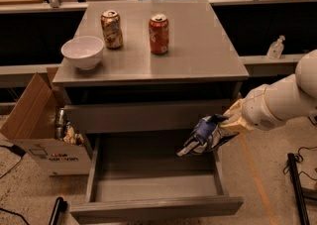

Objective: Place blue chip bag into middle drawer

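Observation:
My gripper is to release the blue chip bag. It will set the bag down on the center of the middle drawer's grey bottom [159,166].
The blue chip bag [203,136] is a crumpled dark blue and white foil bag. My gripper [225,129] is shut on its upper right end and holds it hanging in the air. The bag hangs over the right side of the middle drawer [153,179], which stands pulled out with its flat grey floor bare. My white arm reaches in from the right edge of the view.
On the cabinet top [198,45] stand an orange-red soda can [159,33], a second patterned can [112,29] and a white bowl [82,52]. An open cardboard box [34,120] with items sits on the floor at left. A clear bottle [275,48] stands on a ledge at right.

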`<state>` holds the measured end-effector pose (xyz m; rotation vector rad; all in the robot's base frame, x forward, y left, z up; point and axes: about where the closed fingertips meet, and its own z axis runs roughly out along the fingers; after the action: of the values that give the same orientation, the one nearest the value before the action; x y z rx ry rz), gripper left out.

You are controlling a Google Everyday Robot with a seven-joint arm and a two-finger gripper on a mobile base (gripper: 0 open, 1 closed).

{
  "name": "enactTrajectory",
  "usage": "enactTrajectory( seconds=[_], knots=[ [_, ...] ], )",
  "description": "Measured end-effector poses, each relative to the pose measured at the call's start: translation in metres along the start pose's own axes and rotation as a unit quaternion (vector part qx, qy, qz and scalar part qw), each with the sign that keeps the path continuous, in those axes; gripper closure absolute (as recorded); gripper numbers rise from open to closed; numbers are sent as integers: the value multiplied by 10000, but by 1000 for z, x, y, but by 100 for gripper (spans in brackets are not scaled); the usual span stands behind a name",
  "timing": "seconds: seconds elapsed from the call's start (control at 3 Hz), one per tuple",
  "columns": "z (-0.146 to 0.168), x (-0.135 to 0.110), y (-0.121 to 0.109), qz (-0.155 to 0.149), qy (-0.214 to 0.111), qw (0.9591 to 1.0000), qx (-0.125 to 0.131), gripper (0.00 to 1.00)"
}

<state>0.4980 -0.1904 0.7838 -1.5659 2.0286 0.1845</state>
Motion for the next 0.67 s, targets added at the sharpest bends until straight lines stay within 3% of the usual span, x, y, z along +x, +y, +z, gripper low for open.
enactTrajectory(
  seconds=[0.33, 0.67],
  knots=[
    [2, -3, 4, -114, 67, 9997, -196, 100],
    [36, -2, 0, 46, -307, 9980, -550, 100]
  ],
)
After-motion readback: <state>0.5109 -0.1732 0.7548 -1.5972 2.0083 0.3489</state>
